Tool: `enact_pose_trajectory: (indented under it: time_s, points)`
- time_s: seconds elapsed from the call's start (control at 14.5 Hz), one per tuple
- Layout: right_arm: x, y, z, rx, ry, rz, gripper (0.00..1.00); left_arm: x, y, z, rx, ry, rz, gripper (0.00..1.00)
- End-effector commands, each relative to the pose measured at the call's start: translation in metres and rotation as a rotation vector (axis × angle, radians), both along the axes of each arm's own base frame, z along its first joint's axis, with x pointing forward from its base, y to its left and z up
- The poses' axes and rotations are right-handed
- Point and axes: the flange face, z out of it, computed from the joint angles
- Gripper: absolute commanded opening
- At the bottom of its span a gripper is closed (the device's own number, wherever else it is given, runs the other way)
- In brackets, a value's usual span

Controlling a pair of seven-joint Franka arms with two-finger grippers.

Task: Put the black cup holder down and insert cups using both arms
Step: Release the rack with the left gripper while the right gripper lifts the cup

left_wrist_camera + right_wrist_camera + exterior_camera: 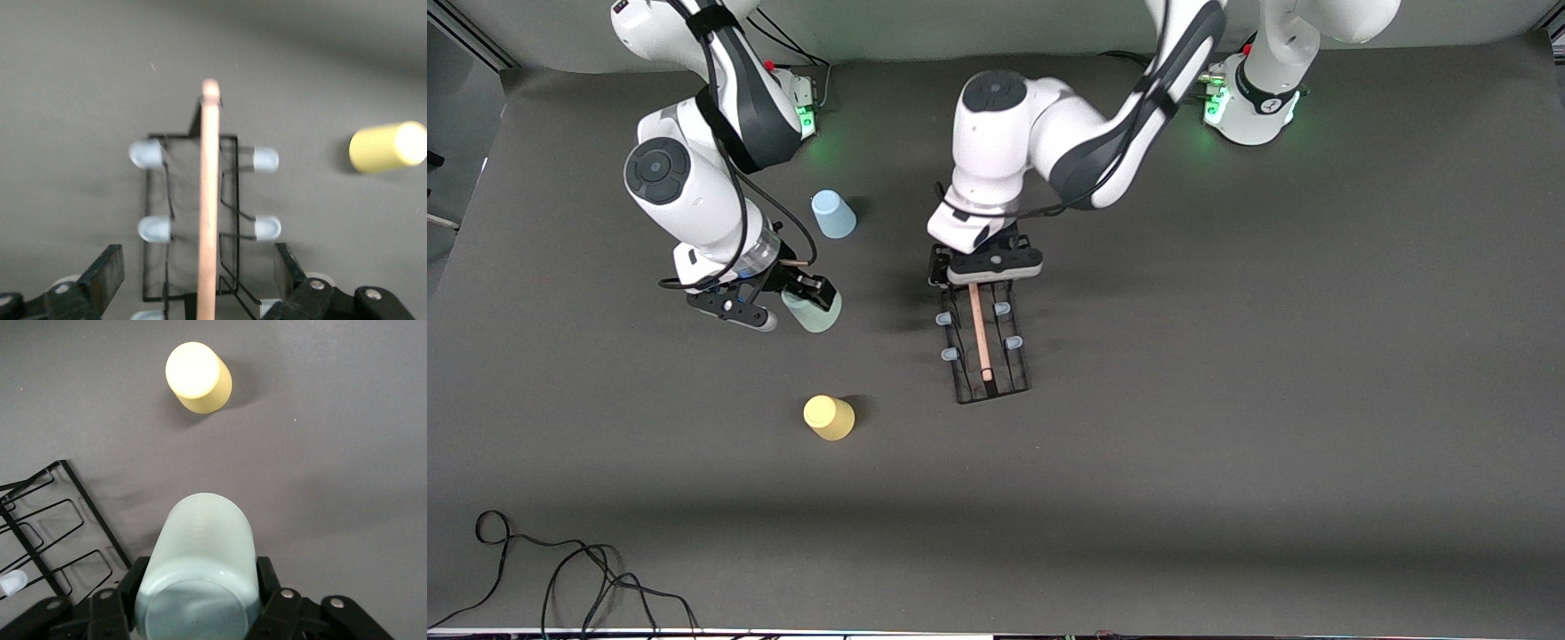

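Observation:
I should let go of the pale green cup with my right gripper on the black cup holder's corner [943, 290] nearest the light blue cup.
The black cup holder [985, 348] stands on the table's middle, its wooden rod handle [980, 329] on top. My left gripper [980, 283] is open over the holder's end toward the robots. In the left wrist view its fingers [107, 272] stand apart on either side of the rod [209, 187], not touching it. My right gripper [787, 298] is shut on the pale green cup [815, 312], held tilted beside the holder; the right wrist view shows the cup [200, 553] between the pads. The light blue cup [833, 214] and the yellow cup [829, 417] stand upside down on the table.
The yellow cup also shows in the left wrist view [387, 147] and the right wrist view [198, 377]. The holder's base wires [40, 527] show beside the green cup. A black cable [560, 569] lies at the table's edge nearest the front camera.

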Motion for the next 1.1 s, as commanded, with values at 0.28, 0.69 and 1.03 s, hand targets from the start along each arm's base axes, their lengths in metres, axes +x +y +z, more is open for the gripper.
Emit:
enact_pose_trajectory:
  time_s: [0.28, 0.69, 1.03]
  points:
    - [-0.035, 0.111, 0.014, 0.005, 0.017, -0.139, 0.0, 0.059, 0.158, 0.124, 0.048, 0.107, -0.068, 1.0]
    - [-0.059, 0.188, -0.02, -0.01, -0.008, -0.177, 0.0, 0.103, 0.316, 0.152, 0.146, 0.179, -0.142, 1.0]
    - [-0.062, 0.202, -0.061, -0.044, -0.011, -0.172, 0.0, 0.107, 0.464, 0.166, 0.173, 0.194, -0.256, 1.0]
